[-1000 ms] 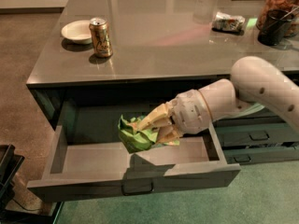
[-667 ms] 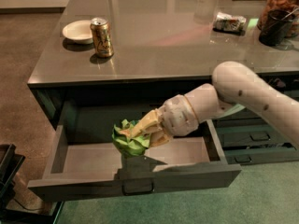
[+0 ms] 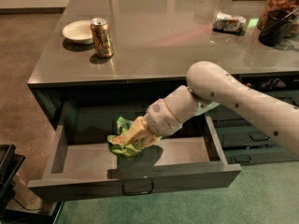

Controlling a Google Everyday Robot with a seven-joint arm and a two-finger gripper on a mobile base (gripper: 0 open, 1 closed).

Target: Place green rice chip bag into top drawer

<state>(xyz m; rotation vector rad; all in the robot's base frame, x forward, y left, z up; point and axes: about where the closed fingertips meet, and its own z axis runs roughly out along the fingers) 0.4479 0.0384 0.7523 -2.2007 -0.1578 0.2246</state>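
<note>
Next, my gripper lets go of the green rice chip bag on the back half of the top drawer's bottom [image 3: 130,128], near the counter.
The top drawer [image 3: 140,183] is pulled open below the counter, with a small metal pull handle at its front centre. My gripper [image 3: 128,138] reaches down into it from the right and is shut on the green rice chip bag [image 3: 122,141]. The bag is crumpled, lime green with orange and white print. It hangs at the drawer's middle, low over or on the drawer floor; I cannot tell whether it touches. My pale arm [image 3: 243,101] crosses in front of the drawer's right half.
On the grey counter [image 3: 173,36] stand a gold soda can [image 3: 102,37] and a white bowl [image 3: 78,31] at the left, a grey-white packet [image 3: 229,22] and a dark cup [image 3: 275,27] at the right. Narrower drawers [image 3: 252,143] sit at the right. A dark object [image 3: 7,171] stands at the left floor.
My gripper has moved left and deeper into the drawer with the bag, and the arm has swung lower under the counter edge.
</note>
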